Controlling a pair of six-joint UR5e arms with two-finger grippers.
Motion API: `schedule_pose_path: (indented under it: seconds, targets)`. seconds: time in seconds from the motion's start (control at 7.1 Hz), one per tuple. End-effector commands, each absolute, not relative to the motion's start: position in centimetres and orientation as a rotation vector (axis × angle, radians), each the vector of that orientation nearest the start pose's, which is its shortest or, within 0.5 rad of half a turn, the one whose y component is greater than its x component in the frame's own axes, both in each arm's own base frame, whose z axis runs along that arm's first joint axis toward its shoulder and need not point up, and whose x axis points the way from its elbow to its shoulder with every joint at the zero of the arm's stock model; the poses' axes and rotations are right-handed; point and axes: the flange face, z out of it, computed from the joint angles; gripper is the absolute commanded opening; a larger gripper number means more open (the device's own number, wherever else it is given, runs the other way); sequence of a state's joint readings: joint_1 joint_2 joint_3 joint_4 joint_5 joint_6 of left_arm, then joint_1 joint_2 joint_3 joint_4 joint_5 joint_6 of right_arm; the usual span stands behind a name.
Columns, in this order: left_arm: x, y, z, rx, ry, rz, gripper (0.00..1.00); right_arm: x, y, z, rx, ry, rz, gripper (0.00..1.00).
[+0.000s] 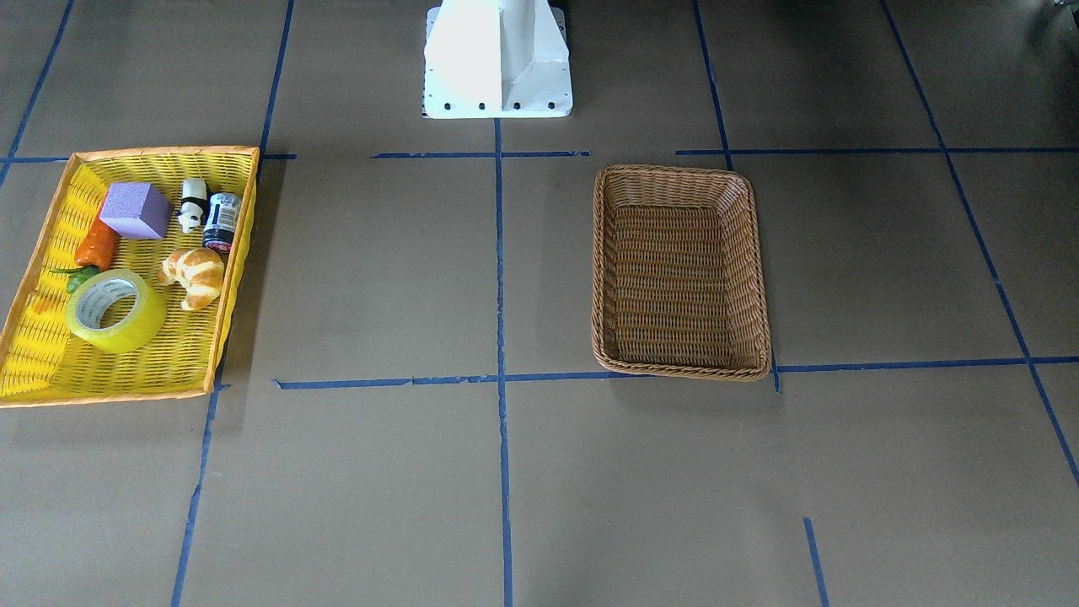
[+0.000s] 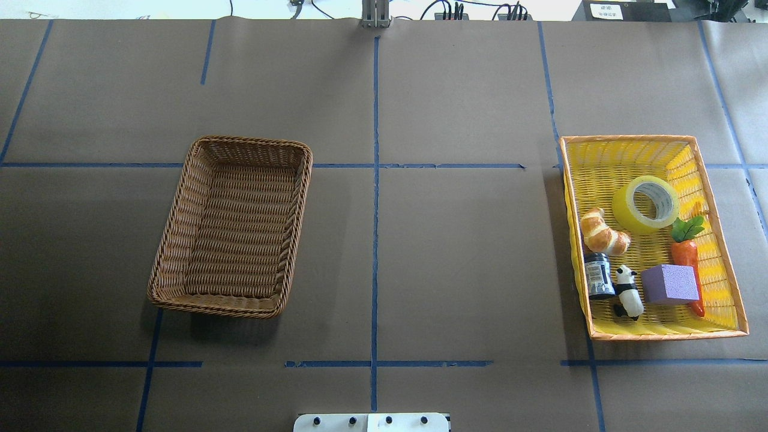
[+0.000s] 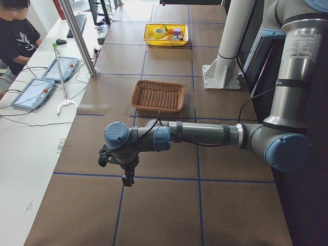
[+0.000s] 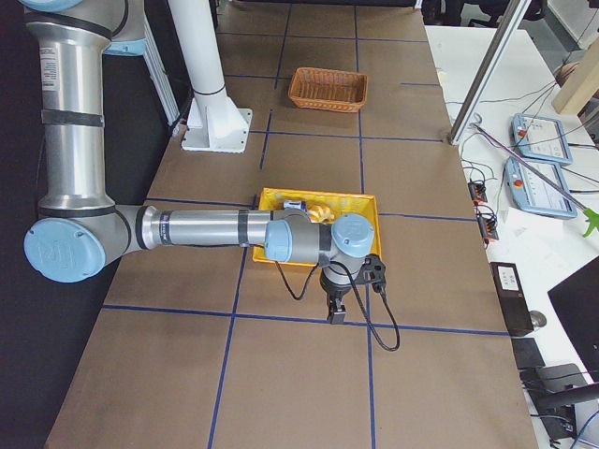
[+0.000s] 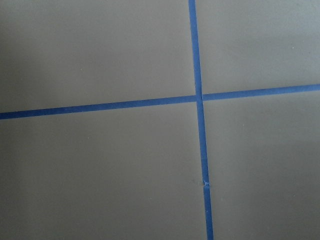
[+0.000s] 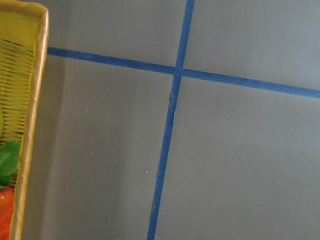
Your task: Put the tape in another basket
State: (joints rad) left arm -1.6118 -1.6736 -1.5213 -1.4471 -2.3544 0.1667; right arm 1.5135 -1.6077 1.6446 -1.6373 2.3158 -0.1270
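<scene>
My right gripper will head to the yellow tape roll next. It should then close on the roll's side (image 1: 75,305) next to the carrot's green leaves.
The yellow tape roll (image 1: 115,310) lies flat in the bright yellow basket (image 1: 160,153), near its middle; it also shows in the overhead view (image 2: 646,205). The brown wicker basket (image 2: 234,225) stands empty on the table's other half (image 1: 681,270). My left gripper (image 3: 128,179) hangs over bare table well beyond the wicker basket (image 3: 158,96). My right gripper (image 4: 335,316) hangs just outside the yellow basket (image 4: 281,196). Both show only in the side views, so I cannot tell if they are open or shut.
The yellow basket also holds a croissant (image 2: 603,231), a carrot (image 2: 687,255), a purple block (image 2: 670,284), a panda figure (image 2: 627,292) and a dark jar (image 2: 598,275). Blue tape lines cross the brown table. The robot's white base (image 1: 497,59) stands mid-table. An operator (image 3: 15,31) sits beside the table.
</scene>
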Motion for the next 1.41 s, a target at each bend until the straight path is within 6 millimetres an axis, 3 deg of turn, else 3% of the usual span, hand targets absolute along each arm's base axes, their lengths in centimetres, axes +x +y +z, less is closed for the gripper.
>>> schedule_pose_path:
  seconds: [0.0, 0.14, 0.42, 1.27]
  targets:
    - [-8.3, -52.8, 63.2, 0.026, 0.779, 0.101, 1.0, 4.1, -47.5, 64.9, -0.003, -0.744, -0.153, 1.0]
    - [-8.3, -52.7, 61.9, 0.048, 0.777, 0.11, 1.0, 4.1, -47.6, 64.9, -0.004, -0.745, -0.149, 1.0]
    - [-8.2, -52.8, 61.4, 0.059, 0.778, 0.114, 1.0, 3.8, -47.8, 63.8, 0.012, -0.763, -0.154, 1.0]
    - [-7.9, -51.1, 62.5, 0.067, 0.811, 0.117, 1.0, 2.9, -47.8, 63.5, 0.011, -0.811, -0.17, 1.0]
